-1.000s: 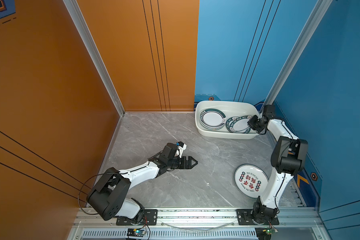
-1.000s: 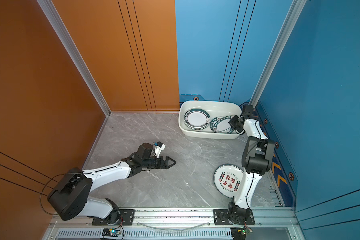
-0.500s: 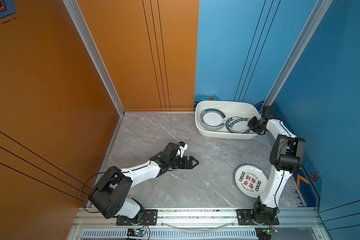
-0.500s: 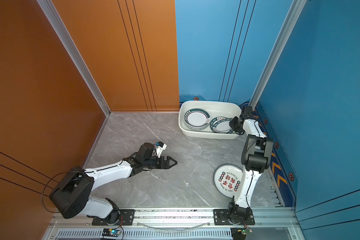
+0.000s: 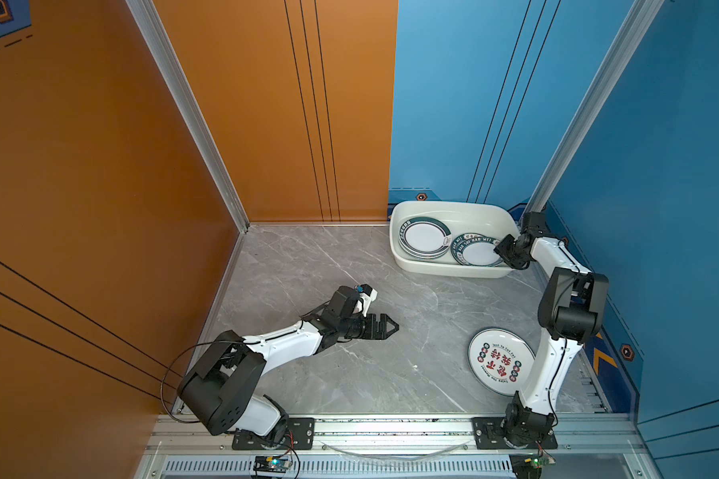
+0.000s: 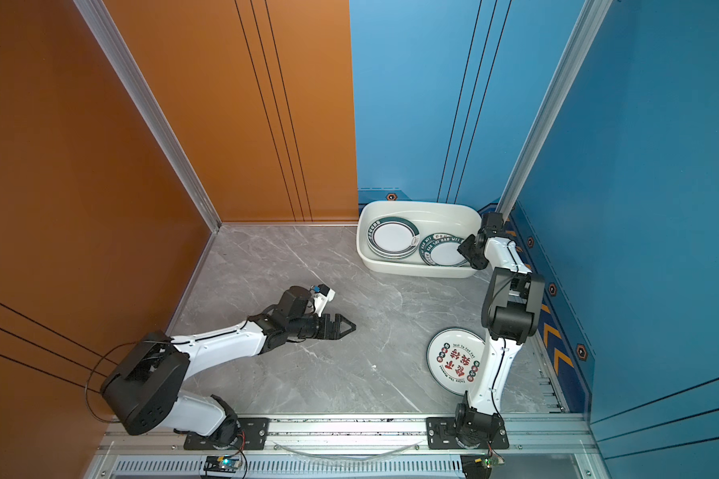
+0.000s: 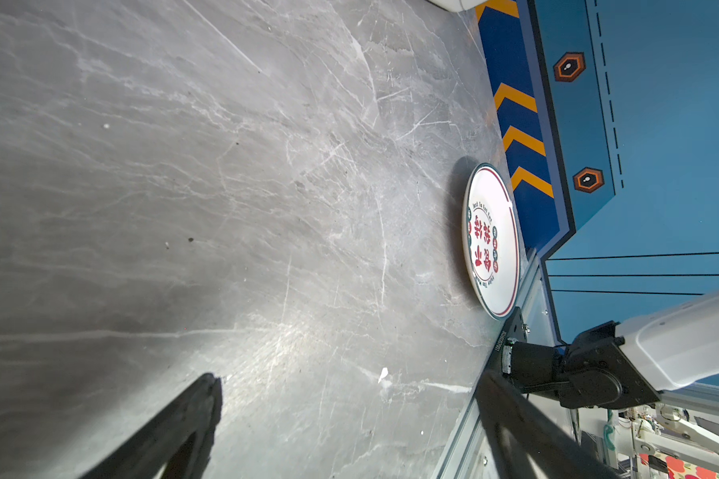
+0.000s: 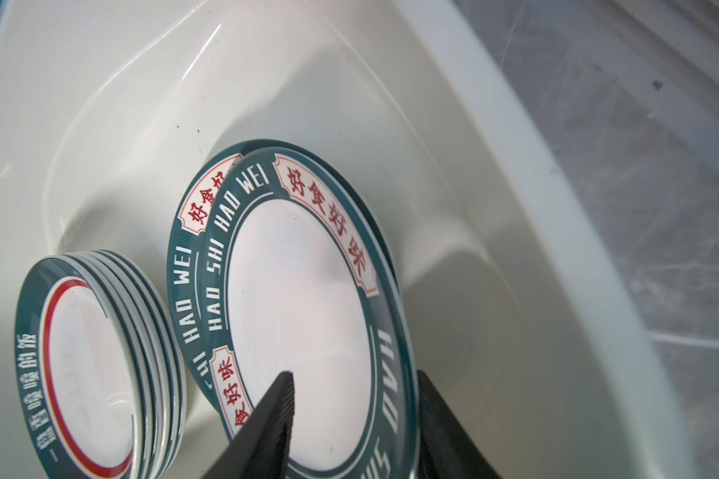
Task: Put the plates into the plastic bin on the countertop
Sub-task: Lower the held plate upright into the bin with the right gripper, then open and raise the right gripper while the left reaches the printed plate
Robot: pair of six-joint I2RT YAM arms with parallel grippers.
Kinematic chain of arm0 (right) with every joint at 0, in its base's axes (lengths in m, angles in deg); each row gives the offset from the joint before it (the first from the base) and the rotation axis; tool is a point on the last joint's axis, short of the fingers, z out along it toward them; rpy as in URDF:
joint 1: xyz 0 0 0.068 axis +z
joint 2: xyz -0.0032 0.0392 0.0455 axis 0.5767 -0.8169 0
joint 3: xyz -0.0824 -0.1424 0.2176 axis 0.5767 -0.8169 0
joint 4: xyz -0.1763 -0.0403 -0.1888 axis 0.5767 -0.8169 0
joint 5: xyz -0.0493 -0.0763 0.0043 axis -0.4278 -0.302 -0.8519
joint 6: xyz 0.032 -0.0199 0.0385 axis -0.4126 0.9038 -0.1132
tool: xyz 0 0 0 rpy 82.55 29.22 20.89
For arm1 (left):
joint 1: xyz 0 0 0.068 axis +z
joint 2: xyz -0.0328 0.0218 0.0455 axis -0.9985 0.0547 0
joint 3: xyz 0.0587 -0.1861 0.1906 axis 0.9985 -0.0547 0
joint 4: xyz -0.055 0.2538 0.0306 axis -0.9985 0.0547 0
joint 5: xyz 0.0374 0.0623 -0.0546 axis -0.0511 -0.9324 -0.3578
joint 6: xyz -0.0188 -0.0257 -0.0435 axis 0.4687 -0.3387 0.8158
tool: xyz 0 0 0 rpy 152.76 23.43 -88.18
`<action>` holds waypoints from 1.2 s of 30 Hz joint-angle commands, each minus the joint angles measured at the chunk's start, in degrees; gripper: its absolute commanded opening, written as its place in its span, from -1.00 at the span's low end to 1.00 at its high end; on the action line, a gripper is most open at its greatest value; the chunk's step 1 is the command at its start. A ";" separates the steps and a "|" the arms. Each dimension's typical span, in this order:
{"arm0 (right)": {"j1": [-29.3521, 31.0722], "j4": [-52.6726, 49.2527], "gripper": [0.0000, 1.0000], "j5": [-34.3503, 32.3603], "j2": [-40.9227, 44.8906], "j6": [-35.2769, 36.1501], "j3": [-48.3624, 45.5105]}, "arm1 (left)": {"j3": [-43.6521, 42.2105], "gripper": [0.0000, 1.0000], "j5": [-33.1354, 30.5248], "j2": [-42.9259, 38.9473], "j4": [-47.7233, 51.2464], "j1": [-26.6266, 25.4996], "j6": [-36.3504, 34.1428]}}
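The red-character plate's rim (image 5: 470,348) (image 7: 464,246), on the side facing the middle of the countertop, should be gripped next by my left gripper, which will go and close there.
The white plastic bin (image 5: 445,267) (image 6: 416,270) stands at the back right of the grey countertop (image 5: 349,269). It holds a stack of green-rimmed plates (image 5: 425,238) (image 8: 88,356) and, beside it, two lettered green-rimmed plates (image 5: 476,254) (image 8: 299,298). My right gripper (image 5: 499,251) (image 8: 354,373) is open inside the bin, one finger over the top plate's face and the other beyond its rim. A plate with red characters (image 5: 499,360) (image 7: 490,240) lies on the countertop at the front right. My left gripper (image 5: 391,327) (image 7: 351,375) hovers open and empty mid-counter.
Orange walls close the left and back, blue walls the back and right. A silver rail (image 5: 391,427) runs along the front edge and carries both arm bases. The right arm's upright link (image 5: 551,365) stands right beside the red-character plate.
The right gripper's jaws have spread apart from shut and it has sunk a little into the bin over the lettered plate. The left gripper has drifted slightly to the right.
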 commanded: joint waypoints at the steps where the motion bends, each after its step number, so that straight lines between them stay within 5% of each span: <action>1: 0.33 -5.21 0.03 -4.45 1.50 2.51 2.07 | 2.06 0.97 -0.39 0.05 0.20 -0.82 -0.18; 18: 4.89 -6.74 0.04 -9.96 12.78 6.01 0.91 | 8.54 0.98 -2.23 4.85 0.77 -6.24 0.91; 36: 9.50 1.80 0.04 -5.90 43.78 6.91 -35.17 | 34.04 0.81 -4.88 34.59 -2.48 -19.45 10.78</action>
